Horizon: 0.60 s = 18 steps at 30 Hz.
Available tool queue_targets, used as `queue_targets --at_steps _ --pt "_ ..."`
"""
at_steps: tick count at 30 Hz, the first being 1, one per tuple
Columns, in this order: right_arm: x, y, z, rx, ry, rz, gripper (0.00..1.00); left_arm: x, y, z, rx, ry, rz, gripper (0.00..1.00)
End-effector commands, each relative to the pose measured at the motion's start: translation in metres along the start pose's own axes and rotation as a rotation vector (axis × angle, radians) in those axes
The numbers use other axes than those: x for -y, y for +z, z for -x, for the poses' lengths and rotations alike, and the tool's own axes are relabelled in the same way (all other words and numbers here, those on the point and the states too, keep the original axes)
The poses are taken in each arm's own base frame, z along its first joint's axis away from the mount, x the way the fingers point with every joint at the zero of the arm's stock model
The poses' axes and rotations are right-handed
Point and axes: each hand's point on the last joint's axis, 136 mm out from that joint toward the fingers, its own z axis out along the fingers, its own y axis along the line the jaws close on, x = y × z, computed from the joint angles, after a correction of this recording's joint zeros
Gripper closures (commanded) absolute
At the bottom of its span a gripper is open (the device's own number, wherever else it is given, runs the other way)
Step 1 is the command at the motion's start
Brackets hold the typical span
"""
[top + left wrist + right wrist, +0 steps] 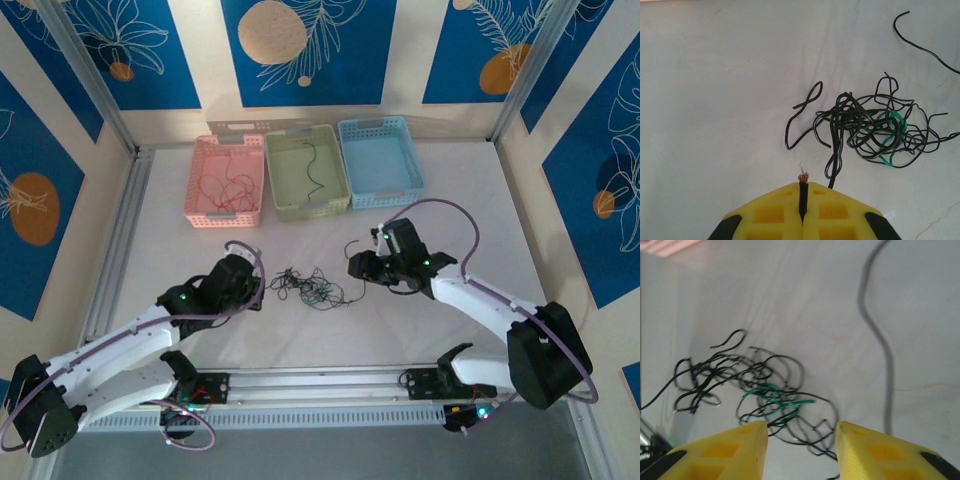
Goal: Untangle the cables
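The black cable in my left gripper runs into the loose clump, so I will take a strand of cable (pixel 320 287) beside the green cable with my right gripper before both grippers pull apart.
The cables (pixel 308 287) lie in a loose tangle on the white table between the two arms, mostly black strands with a green one (pixel 888 134) woven in. My left gripper (pixel 802 187) is shut on the end of a black cable whose bare copper tip (pixel 803 176) sticks out past the yellow fingertips. It sits just left of the clump (pixel 875 130). My right gripper (pixel 801 432) hovers open over the tangle's right side (pixel 775 400), its yellow fingers (pixel 747 442) well apart with strands lying beneath the gap. A separate black strand (pixel 920 47) curls beyond the clump.
Three baskets stand in a row at the back. The pink one (pixel 228 218) holds red wires, the green one (pixel 310 208) holds a dark strand, and the blue one (pixel 385 196) is on the right. An aluminium rail (pixel 320 385) runs along the near edge.
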Motion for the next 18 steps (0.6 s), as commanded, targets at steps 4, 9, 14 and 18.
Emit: queue_targets --at_steps 4,9,14,18 --pt "-0.014 0.027 -0.001 -0.092 -0.087 -0.072 0.67 -0.002 0.004 -0.004 -0.005 -0.022 -0.006 1.0" --pt "-0.021 0.064 -0.001 -0.19 -0.126 -0.07 0.65 -0.004 0.002 -0.004 -0.008 -0.017 -0.002 1.0" --pt "-0.025 0.083 -0.007 -0.238 -0.181 -0.093 0.53 -0.01 -0.001 -0.004 -0.007 -0.016 0.014 1.0" --pt "-0.026 0.085 -0.01 -0.243 -0.199 -0.089 0.52 -0.011 -0.002 -0.002 0.0 -0.018 0.014 1.0"
